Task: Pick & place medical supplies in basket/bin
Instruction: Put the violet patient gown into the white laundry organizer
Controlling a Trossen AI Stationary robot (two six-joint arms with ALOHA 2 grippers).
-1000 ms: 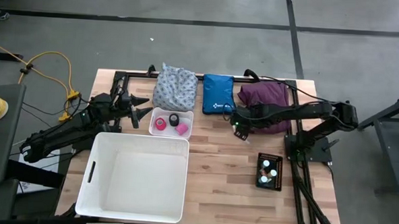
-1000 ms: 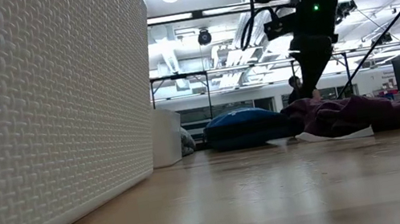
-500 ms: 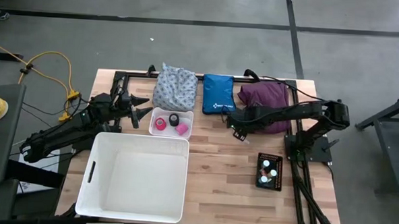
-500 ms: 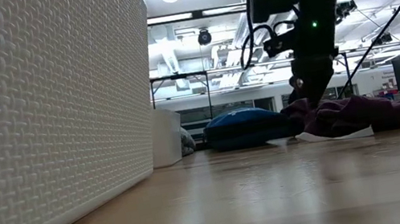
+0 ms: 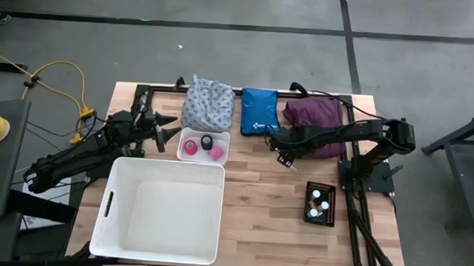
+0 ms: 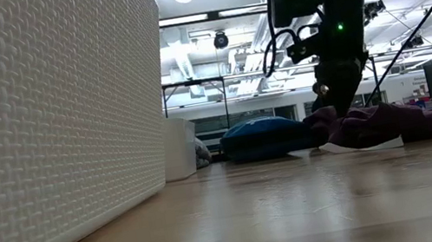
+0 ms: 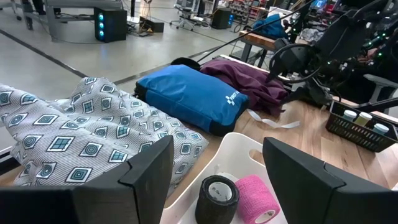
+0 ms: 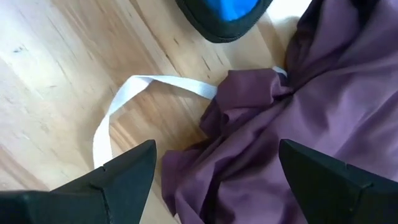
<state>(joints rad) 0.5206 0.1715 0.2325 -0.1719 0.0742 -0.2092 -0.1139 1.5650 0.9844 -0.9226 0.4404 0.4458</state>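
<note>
The purple cloth has a loose fold beside the white strap. Next, my right gripper needs to close there, on the purple cloth's near corner [image 5: 294, 156] [image 8: 191, 182].
A purple cloth [image 5: 314, 116] lies bunched at the far right of the table, with a white strap [image 8: 124, 112] trailing from it. My right gripper [image 5: 282, 153] stands open and points steeply down just above the cloth's left near corner [image 8: 205, 155], one finger on either side. A grey-white patterned cloth [image 5: 207, 104] lies at the far edge. A pink [image 7: 255, 199] and a black tape roll [image 7: 214, 196] sit in a small white tray [image 5: 190, 133]. Vials stand in a small black basket [image 5: 320, 204]. My left gripper [image 5: 169, 132] waits open, left of the tray.
A large white bin [image 5: 160, 210] takes up the near left of the table. A blue zip pouch [image 5: 259, 111] lies between the two cloths. Bare wood stretches between the bin and the black basket. A black frame runs along the far and right edges.
My right gripper has sunk a little toward the purple cloth's corner, shifted slightly toward the table's left and tipped more steeply down. It has stayed open. Over the last half second it has only crept down slightly.
</note>
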